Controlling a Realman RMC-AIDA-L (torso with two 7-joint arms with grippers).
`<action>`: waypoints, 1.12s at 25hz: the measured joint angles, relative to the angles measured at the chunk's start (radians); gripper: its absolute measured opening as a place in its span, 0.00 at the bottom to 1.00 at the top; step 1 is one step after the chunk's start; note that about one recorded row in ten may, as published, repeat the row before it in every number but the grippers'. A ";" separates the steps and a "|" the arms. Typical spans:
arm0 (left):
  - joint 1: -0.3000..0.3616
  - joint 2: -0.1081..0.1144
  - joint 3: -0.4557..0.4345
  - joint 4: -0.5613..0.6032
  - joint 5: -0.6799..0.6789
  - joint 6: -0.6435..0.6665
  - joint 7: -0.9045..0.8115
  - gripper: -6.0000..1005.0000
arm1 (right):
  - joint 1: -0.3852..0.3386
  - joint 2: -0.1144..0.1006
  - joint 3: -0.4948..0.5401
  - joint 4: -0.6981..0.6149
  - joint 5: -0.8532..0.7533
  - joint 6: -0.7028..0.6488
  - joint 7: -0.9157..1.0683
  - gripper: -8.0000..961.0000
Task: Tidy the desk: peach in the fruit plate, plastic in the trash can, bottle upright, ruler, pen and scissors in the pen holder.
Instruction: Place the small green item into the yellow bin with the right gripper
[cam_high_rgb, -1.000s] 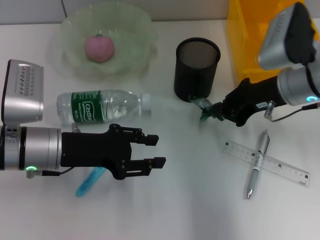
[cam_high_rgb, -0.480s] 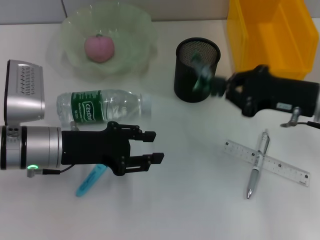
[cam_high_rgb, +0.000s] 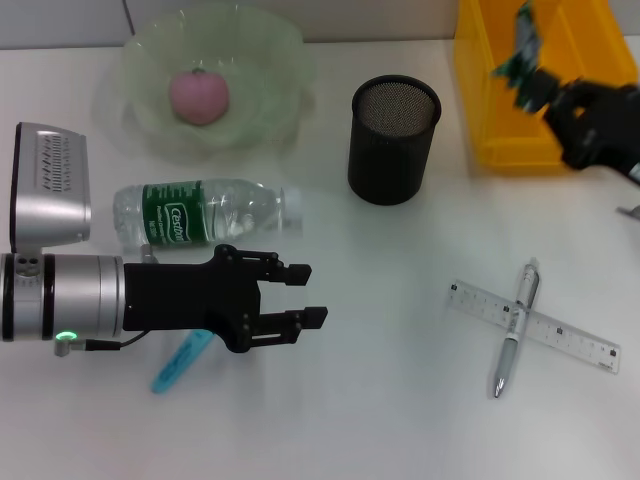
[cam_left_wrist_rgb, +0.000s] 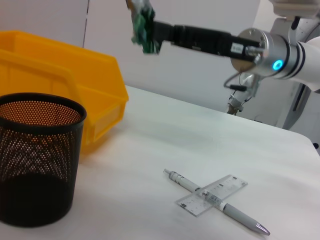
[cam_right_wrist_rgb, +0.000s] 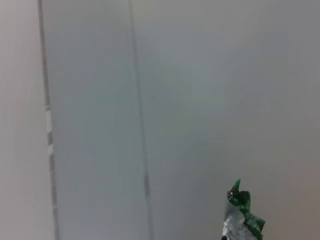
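Observation:
The green plastic wrapper will lie in the yellow bin's near corner (cam_high_rgb: 508, 118) next to the pen holder after my right gripper lets it go.
My right gripper (cam_high_rgb: 538, 82) is shut on a crumpled green plastic wrapper (cam_high_rgb: 519, 48) and holds it in the air above the yellow bin (cam_high_rgb: 500, 110). The wrapper also shows in the left wrist view (cam_left_wrist_rgb: 143, 26) and the right wrist view (cam_right_wrist_rgb: 242, 212). My left gripper (cam_high_rgb: 305, 296) is open and empty, low over the table in front of the lying water bottle (cam_high_rgb: 205, 212). A blue handle (cam_high_rgb: 180, 365), apparently the scissors, pokes out from under it. The peach (cam_high_rgb: 198, 97) sits in the green plate (cam_high_rgb: 270, 60). The pen (cam_high_rgb: 513, 330) lies across the ruler (cam_high_rgb: 570, 340).
The black mesh pen holder (cam_high_rgb: 394, 140) stands between the plate and the yellow bin, and shows in the left wrist view (cam_left_wrist_rgb: 37, 155) next to the bin (cam_left_wrist_rgb: 60, 70). Pen (cam_left_wrist_rgb: 220, 207) and ruler (cam_left_wrist_rgb: 212, 192) lie at front right.
My right gripper has lifted the green wrapper from the table beside the pen holder, carried it up and right, and now holds it over the yellow bin. The left arm has barely moved.

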 joint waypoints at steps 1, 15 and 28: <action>0.000 0.000 0.000 0.000 0.000 0.000 0.000 0.54 | 0.003 0.000 0.021 -0.002 0.001 0.002 0.000 0.01; 0.005 -0.002 0.000 0.000 -0.001 0.005 0.001 0.54 | 0.112 -0.002 0.135 0.020 -0.009 0.326 0.045 0.02; 0.005 -0.002 0.000 0.000 -0.001 -0.003 0.001 0.54 | 0.131 0.004 0.119 0.025 -0.037 0.422 0.039 0.16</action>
